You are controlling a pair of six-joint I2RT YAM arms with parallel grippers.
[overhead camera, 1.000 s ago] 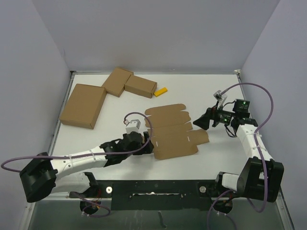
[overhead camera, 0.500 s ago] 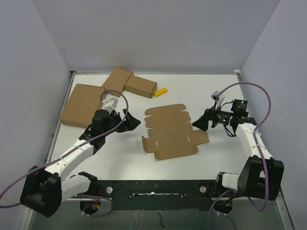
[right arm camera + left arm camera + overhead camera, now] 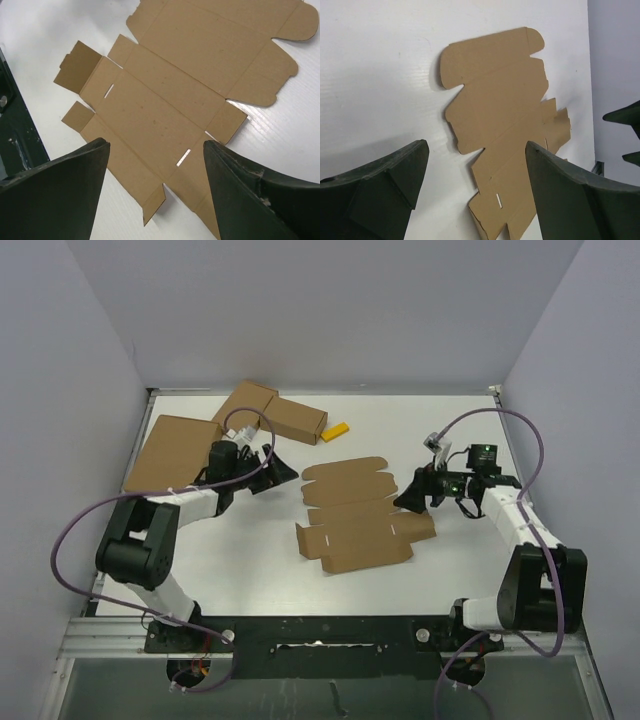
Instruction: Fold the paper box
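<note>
I need to close my left gripper on the rounded end tab [image 3: 309, 473] [image 3: 451, 69] of the paper box's far flap, at the end next to that gripper.
The paper box [image 3: 358, 516] lies flat and unfolded in the middle of the white table, a notched brown cardboard sheet with flaps and slots. It also shows in the left wrist view, paper box [image 3: 500, 110], and the right wrist view, paper box [image 3: 190, 85]. My left gripper [image 3: 281, 472] hovers just left of the sheet's far-left flaps, open, left gripper [image 3: 476, 147] with nothing between its fingers. My right gripper [image 3: 408, 498] hangs over the sheet's right edge, open and empty, right gripper [image 3: 156, 145].
A larger flat squarish carton [image 3: 175, 458] lies at the back left, behind the left arm. Two small cartons [image 3: 270, 412] touch at a corner near the back wall, with a small yellow piece [image 3: 335, 431] beside them. Walls close in the table's left, back and right.
My left arm has swung from the near edge by the sheet's left side up to the back left. My right gripper has crept left over the sheet's right edge. The sheet has not moved.
</note>
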